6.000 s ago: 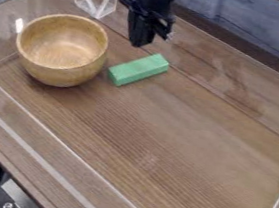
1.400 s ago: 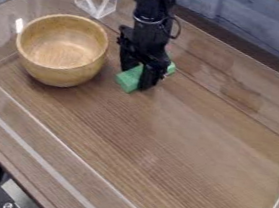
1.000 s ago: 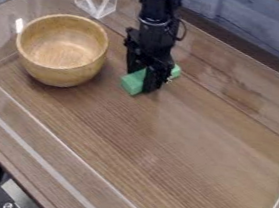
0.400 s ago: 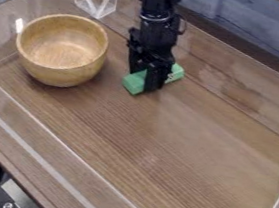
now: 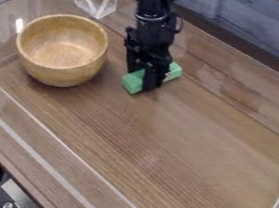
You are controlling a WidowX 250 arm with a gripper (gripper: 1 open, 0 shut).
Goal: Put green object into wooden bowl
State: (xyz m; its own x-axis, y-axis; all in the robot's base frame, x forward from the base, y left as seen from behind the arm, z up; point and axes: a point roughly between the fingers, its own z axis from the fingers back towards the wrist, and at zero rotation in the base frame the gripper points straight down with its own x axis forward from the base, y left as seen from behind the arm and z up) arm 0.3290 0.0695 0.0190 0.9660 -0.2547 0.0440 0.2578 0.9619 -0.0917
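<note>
Next, my gripper should lift the green object and carry it over to the wooden bowl, then release it above the bowl's bottom [image 5: 63, 49].
The green object [image 5: 134, 83] lies on the wooden table just right of the wooden bowl [image 5: 51, 68], with only its two ends showing. My gripper [image 5: 147, 75] points straight down over the block's middle, one dark finger on each long side, pressed against it. The block still rests on the table. The bowl stands upright with nothing in it, a short gap away from the block's near end.
Low clear plastic walls [image 5: 5, 113] frame the table along the left, front and right. A clear plastic bracket [image 5: 93, 1] stands at the back behind the bowl. A grey plank wall runs behind the table.
Since the earliest frame my gripper has come down and straddled the block, which shifted slightly away from the bowl. Over the last second nothing has visibly moved.
</note>
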